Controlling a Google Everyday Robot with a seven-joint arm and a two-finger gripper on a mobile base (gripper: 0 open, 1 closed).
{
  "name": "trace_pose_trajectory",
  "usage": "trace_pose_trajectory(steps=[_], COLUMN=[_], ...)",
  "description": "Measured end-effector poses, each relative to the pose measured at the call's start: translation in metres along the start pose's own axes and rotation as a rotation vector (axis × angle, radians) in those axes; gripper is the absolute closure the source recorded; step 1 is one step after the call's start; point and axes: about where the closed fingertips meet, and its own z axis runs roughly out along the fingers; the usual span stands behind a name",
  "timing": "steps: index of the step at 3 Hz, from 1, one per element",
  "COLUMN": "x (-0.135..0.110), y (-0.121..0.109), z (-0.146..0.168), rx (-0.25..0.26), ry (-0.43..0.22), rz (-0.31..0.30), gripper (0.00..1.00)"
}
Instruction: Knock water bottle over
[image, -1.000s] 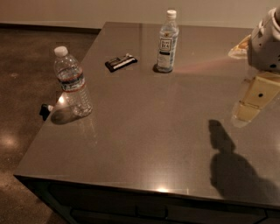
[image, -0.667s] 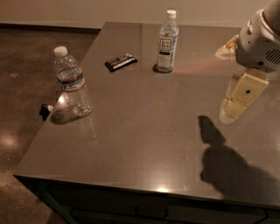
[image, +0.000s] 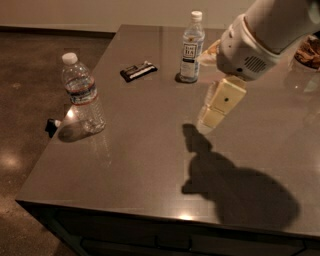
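Note:
The ribbed water bottle has its upper part (image: 76, 78) just below the bottle's white cap. Next, my right gripper will close on that part.
The water bottle (image: 82, 95) stands upright near the table's left edge: clear ribbed plastic, white cap, narrow red-and-blue label band. My gripper (image: 212, 111) hangs from the white arm over the middle right of the table (image: 150, 150), above the surface and well to the right of the bottle. Its pale yellow fingers (image: 223, 101) point down and left. A slimmer smooth bottle (image: 191, 48) with a white dark-printed label stands upright at the back, just left of the arm.
A dark flat wrapped bar (image: 138, 71) lies at the back between the two bottles. A bag of snacks (image: 309, 52) sits at the far right edge. A small dark object (image: 51, 126) is on the floor by the table's left edge.
The arm and gripper have moved left across the table toward the water bottle, and the shadow has shifted left with them. Both bottles stand where they were.

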Motion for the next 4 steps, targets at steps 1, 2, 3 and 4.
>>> trace_pose_trajectory(steps=[1,2,3,4], x=[-0.04,-0.082,-0.118,-0.152], y=[-0.001,-0.003,-0.006,-0.007], z=[0.023,0.048,0.071,0.093], rx=[-0.028,-0.079,-0.135,-0.194], ry=[-0.085,-0.176,-0.252,-0.306], rz=[-0.036,-0.059,-0.07,-0.088], gripper=[0.0,0.0,0.0,0.0])
